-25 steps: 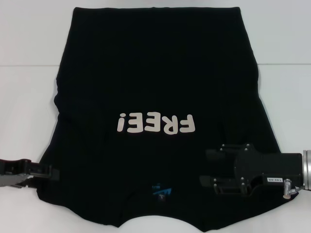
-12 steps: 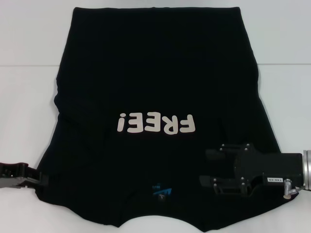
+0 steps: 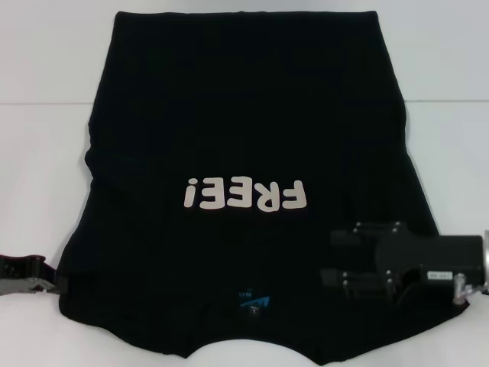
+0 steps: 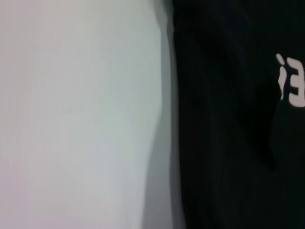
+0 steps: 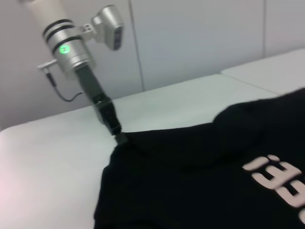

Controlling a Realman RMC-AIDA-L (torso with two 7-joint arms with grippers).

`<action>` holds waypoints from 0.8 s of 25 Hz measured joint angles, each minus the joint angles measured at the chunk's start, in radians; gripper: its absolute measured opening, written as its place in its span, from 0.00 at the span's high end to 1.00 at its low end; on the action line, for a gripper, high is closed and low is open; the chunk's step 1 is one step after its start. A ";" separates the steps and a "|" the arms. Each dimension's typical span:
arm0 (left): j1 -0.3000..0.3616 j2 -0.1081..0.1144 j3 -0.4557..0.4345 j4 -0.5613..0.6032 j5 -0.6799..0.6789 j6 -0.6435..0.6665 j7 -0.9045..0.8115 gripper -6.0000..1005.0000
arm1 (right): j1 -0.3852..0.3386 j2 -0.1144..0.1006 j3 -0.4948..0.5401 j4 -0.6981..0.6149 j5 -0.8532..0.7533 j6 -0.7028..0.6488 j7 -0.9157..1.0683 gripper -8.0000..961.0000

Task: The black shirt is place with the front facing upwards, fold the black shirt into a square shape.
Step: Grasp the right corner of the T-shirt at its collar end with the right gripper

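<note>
The robot's right gripper needs to next grasp the sleeve end of the black shirt (image 3: 451,305), across from the sleeve at the robot's left gripper.
The black shirt (image 3: 244,115) lies flat on the white table, front up, with its "FREE!" print (image 3: 246,194) upside down to me and the blue neck label (image 3: 254,300) near the front edge. My left gripper (image 3: 55,281) is at the shirt's near left edge. In the right wrist view the left gripper (image 5: 120,137) looks shut, and the cloth (image 5: 200,162) rises to a small peak at its tip. My right gripper (image 3: 336,258) is above the shirt's near right part, fingers spread apart and empty. The left wrist view shows the shirt's edge (image 4: 228,143) beside bare table.
The white table (image 3: 46,153) shows bare on both sides of the shirt. A seam between two table tops (image 3: 38,103) runs across at the back. A grey wall panel (image 5: 190,38) stands behind the table.
My left gripper has drawn back leftward from over the shirt to its edge. My right gripper has shifted slightly right and away from me. The shirt has hardly moved.
</note>
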 joint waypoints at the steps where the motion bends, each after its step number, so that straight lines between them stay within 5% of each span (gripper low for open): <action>1: 0.001 0.001 -0.004 0.000 -0.002 0.002 0.002 0.86 | 0.002 -0.006 0.000 -0.006 -0.001 0.003 0.033 0.23; 6: -0.003 0.012 -0.023 -0.001 -0.009 0.031 0.013 0.96 | 0.015 -0.055 -0.007 -0.121 -0.058 0.000 0.395 0.23; 14: -0.029 0.025 -0.027 0.007 -0.009 0.108 0.014 0.96 | 0.091 -0.179 0.002 -0.230 -0.321 -0.091 0.976 0.23; 20: -0.034 0.025 -0.021 0.008 -0.010 0.121 0.015 0.96 | 0.119 -0.188 0.045 -0.230 -0.534 -0.147 1.198 0.23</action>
